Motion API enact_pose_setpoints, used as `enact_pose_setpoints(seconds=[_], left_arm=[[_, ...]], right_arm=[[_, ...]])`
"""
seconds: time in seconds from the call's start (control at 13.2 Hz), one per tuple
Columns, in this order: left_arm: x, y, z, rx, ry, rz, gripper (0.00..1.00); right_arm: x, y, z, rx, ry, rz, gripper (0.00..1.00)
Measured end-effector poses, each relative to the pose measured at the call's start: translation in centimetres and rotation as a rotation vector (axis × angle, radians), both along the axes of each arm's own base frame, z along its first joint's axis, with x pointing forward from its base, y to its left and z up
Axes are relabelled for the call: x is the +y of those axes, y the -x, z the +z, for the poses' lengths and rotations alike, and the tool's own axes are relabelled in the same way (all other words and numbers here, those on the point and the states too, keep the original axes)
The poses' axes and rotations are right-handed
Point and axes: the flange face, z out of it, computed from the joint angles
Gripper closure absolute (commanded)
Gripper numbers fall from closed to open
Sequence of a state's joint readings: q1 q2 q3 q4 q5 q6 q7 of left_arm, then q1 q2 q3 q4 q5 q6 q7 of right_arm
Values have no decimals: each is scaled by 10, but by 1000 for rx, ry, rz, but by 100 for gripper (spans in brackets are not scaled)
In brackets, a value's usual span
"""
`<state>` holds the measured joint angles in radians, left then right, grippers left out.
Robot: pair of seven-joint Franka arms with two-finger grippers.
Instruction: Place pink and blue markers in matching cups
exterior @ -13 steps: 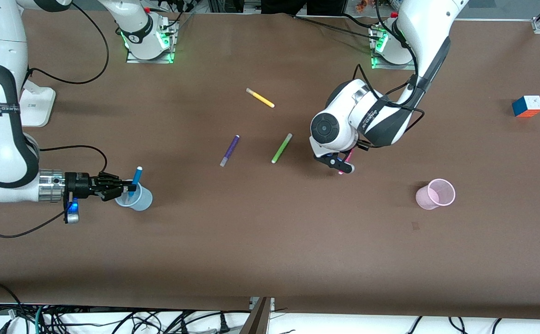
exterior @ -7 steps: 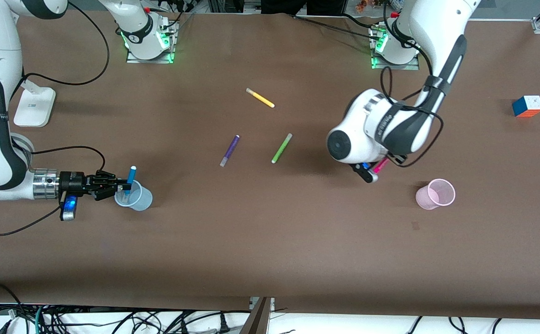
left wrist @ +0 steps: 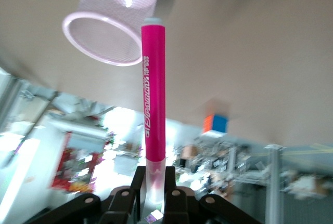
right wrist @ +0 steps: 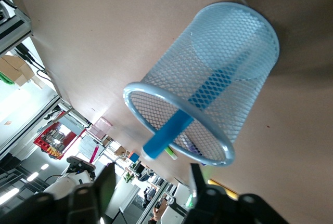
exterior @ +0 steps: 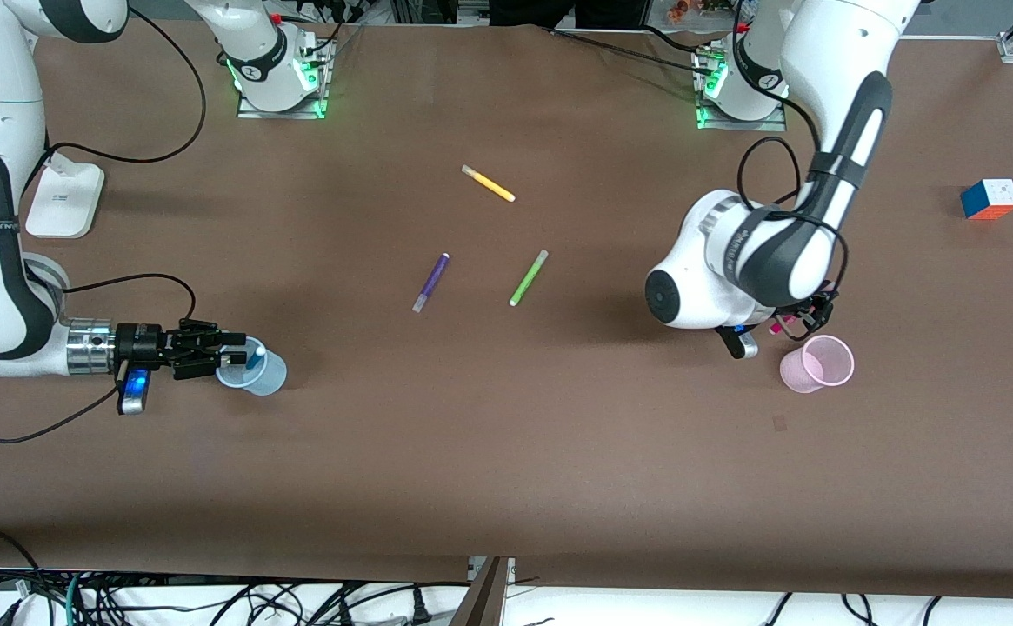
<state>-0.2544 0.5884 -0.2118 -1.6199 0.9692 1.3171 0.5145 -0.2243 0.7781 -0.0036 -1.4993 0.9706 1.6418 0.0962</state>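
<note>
My left gripper needs to release the pink marker inside the pink cup [exterior: 818, 365] [left wrist: 106, 36], with the marker's pale cap leaning against the cup's rim.
The light blue cup [exterior: 256, 372] stands toward the right arm's end of the table. The blue marker [exterior: 256, 355] leans inside it, also seen in the right wrist view [right wrist: 193, 110] inside the cup [right wrist: 237, 57]. My right gripper [exterior: 233, 358] is open beside the cup's rim, and is empty in its wrist view [right wrist: 151, 193]. My left gripper [exterior: 790, 322] is shut on the pink marker [exterior: 774, 329] by its pale cap, just beside the pink cup [exterior: 817, 363]. In the left wrist view, the marker [left wrist: 154, 94] points from the gripper [left wrist: 155, 206] toward the cup's mouth [left wrist: 112, 24].
A yellow marker [exterior: 488, 183], a green marker [exterior: 528, 277] and a purple marker [exterior: 430, 282] lie mid-table. A colour cube [exterior: 989, 199] sits toward the left arm's end of the table. A white box [exterior: 63, 202] sits by the right arm.
My right gripper has let go of the blue marker, which dropped into the blue cup. My left arm has carried the pink marker from near the green marker to beside the pink cup.
</note>
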Motion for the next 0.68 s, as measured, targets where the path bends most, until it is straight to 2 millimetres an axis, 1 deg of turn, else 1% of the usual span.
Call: enact_pose_setpoints(seconds=[0.08,0.15,0.23,0.3,0.38,0.53,0.68], left_arm=[[-2,-2,0,31,-32,-49,80],[0,-6,0,51,-65,-90,78],[4,-11,-1,61,-100,-121,83],[8,-15,-4,82,-128,-145,85],[13,-17,-11,111,-149,-162,86],[29,-23,-27,146,-191,-174,88],[47,-28,-39,162,-215,-170,88]], right_arm=[[-1,-3,4,-10,3,1,5],[-2,-7,11,-26,14,8,5],[-4,-11,20,-44,40,27,5],[-7,-14,32,-64,83,61,5],[-8,-17,46,-87,139,105,5],[-7,-21,84,-136,287,221,4],[3,-20,126,-200,468,372,2]])
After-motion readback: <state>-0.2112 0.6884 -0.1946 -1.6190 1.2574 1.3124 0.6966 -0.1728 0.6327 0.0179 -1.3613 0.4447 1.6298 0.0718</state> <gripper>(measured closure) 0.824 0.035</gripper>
